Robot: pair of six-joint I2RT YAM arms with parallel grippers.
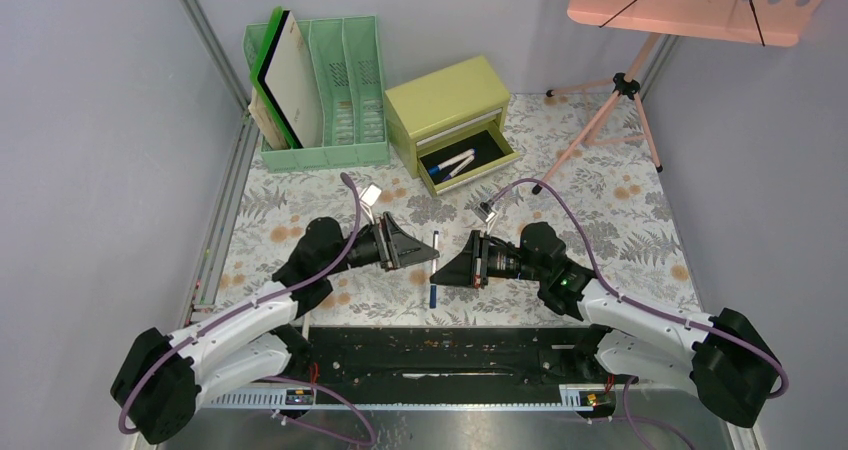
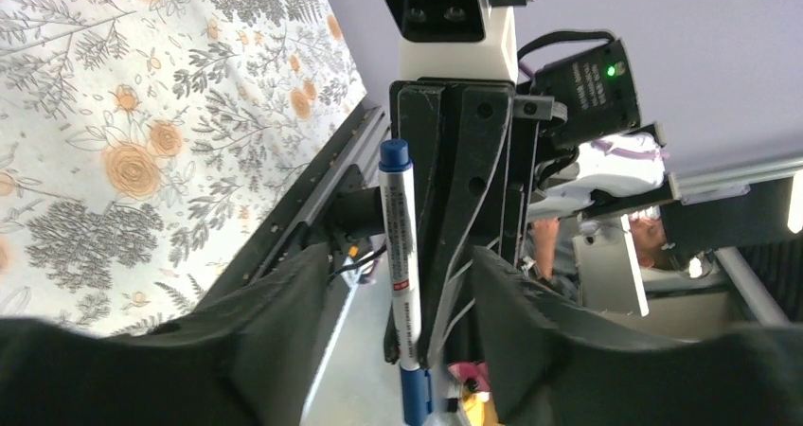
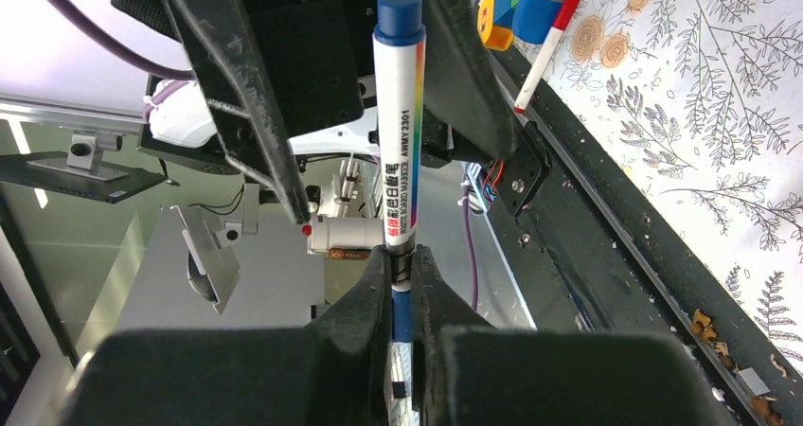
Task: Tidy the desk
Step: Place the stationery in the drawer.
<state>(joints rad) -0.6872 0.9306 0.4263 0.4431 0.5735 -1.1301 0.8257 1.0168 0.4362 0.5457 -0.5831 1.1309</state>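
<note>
My right gripper will let go of the whiteboard marker in the drawer [image 1: 482, 160], and it will go between the purple-ended marker and the front of the drawer.
A white whiteboard marker with blue ends [image 1: 435, 240] hangs in the air between my two grippers, above the front middle of the fern-and-flower desk [image 1: 620, 220]. My right gripper [image 1: 447, 270] is shut on the marker's lower part; in the right wrist view the jaws [image 3: 402, 265] pinch the marker [image 3: 398, 133], which stands up from them. My left gripper [image 1: 430, 255] faces it from the left. In the left wrist view its fingers [image 2: 284, 293] are spread wide on either side of the marker [image 2: 402, 256] without touching it.
A yellow-green drawer chest [image 1: 445, 100] stands at the back middle, its drawer open with two markers [image 1: 452, 163] inside. A green file holder [image 1: 340, 80] stands at the back left. A pink stand on a tripod [image 1: 610, 110] is at the back right. A red-capped marker [image 3: 540, 57] and coloured blocks [image 3: 521, 9] lie near the desk's edge.
</note>
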